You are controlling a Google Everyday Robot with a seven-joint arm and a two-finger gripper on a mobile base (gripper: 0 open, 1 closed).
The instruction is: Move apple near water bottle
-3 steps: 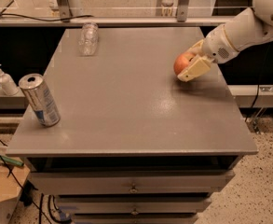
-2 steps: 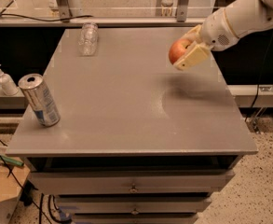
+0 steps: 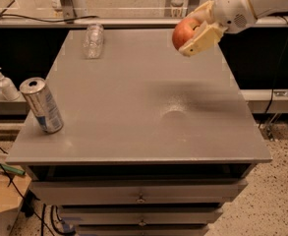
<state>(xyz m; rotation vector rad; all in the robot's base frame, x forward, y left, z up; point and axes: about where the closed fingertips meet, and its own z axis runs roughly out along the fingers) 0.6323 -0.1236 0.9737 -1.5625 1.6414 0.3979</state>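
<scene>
Next, I set the apple, still held in the air, down on the grey table (image 3: 121,49) next to the clear water bottle, on the side that faces my gripper.
The red-orange apple (image 3: 184,32) is held in the air above the far right part of the grey table (image 3: 133,112). My gripper (image 3: 196,30) is shut on it, its cream fingers (image 3: 203,37) clasping the apple from the right. The arm comes in from the upper right. The clear water bottle (image 3: 93,41) lies on its side at the far left of the table top, well to the left of the apple.
A silver-and-blue drink can (image 3: 42,105) stands near the table's left front edge. A white pump dispenser (image 3: 5,84) stands on a ledge left of the table. Drawers (image 3: 141,193) sit under the table top. A rail runs behind the table.
My gripper has lifted the apple off the table's right side and carried it up and slightly left. The bottle and can have not moved.
</scene>
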